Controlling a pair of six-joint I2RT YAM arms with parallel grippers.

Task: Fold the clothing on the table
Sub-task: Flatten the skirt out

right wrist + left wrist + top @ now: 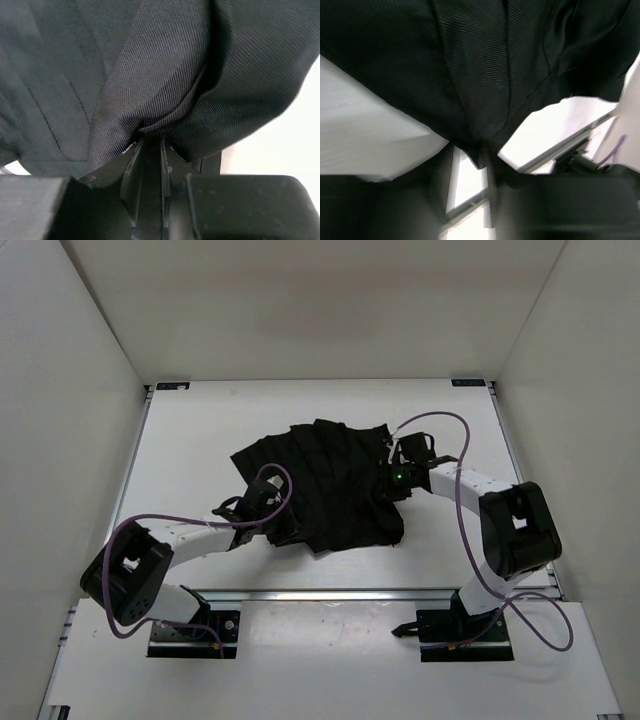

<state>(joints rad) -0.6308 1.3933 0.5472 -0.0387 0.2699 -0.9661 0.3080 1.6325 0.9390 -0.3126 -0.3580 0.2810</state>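
My right gripper is pinching a bunched fold above the near corner of the clothing, so it should open and grab that free corner point(397, 534) before both grippers lift.
The black clothing point(320, 485) lies crumpled in the middle of the white table point(200, 440). My left gripper point(255, 502) is at its left edge. In the left wrist view the picture is blurred: a corner of the clothing point(480, 75) hangs down between the two dark fingers point(432, 195), which stand apart with white table showing in the gap. My right gripper point(395, 465) is at the clothing's right edge. In the right wrist view its jaws are shut on a bunched fold of the ribbed clothing point(160, 75), at the gripper point(150, 150).
White walls enclose the table on three sides. A metal rail point(330, 593) runs along the near edge, with more rails down the left and right sides. Purple cables point(455, 430) loop above both arms. Bare white table point(285, 140) lies right of the clothing.
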